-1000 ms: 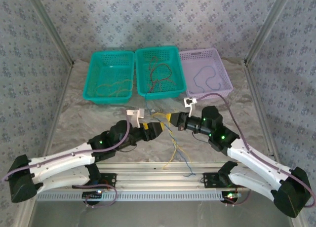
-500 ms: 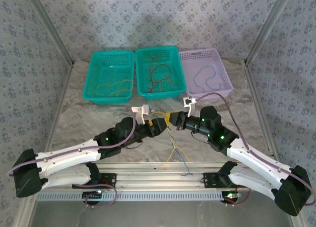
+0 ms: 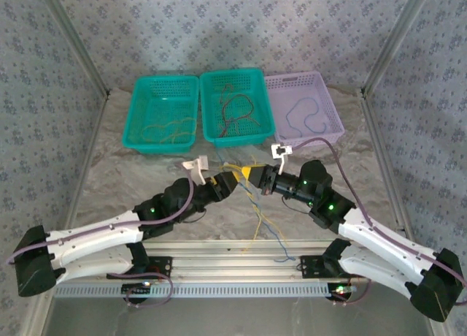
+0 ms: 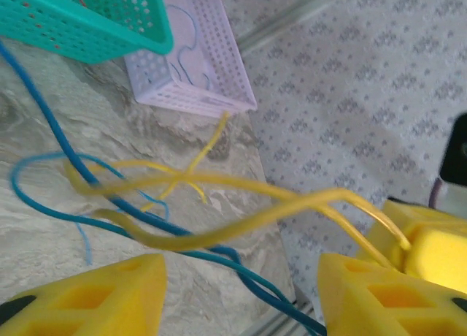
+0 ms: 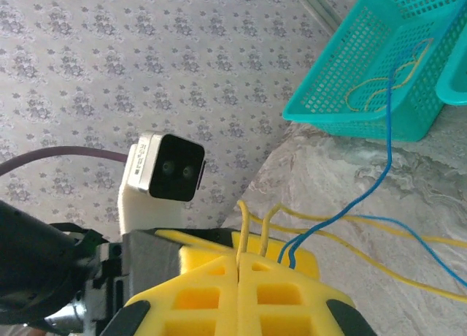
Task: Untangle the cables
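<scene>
My right gripper is holding the yellow cable, so I need to close my left gripper on the blue cable alone (image 4: pixel 268 294) and pull it away.
My right gripper (image 3: pixel 254 175) is shut on the cables: in the right wrist view two yellow strands (image 5: pixel 242 226) and two blue ones show at its closed fingers (image 5: pixel 219 292). My left gripper (image 3: pixel 232 179) faces it closely and is open. In the left wrist view its yellow fingers (image 4: pixel 95 296) stand wide apart, with yellow cables (image 4: pixel 219 230) and blue cables (image 4: pixel 241 266) crossing just beyond the gap, untouched. The loose ends hang down to the table (image 3: pixel 257 219).
At the back stand a teal basket (image 3: pixel 157 147) with yellow wire, a second teal basket (image 3: pixel 237 141) with reddish wires, and a lilac basket (image 3: pixel 310 138) with a blue wire. Grey marbled table (image 3: pixel 131 175); metal rail along the near edge (image 3: pixel 233 266).
My left gripper has moved up slightly, still close to the right gripper, and its jaws have narrowed somewhat. The right gripper stays shut on the cables, and has risen a little.
</scene>
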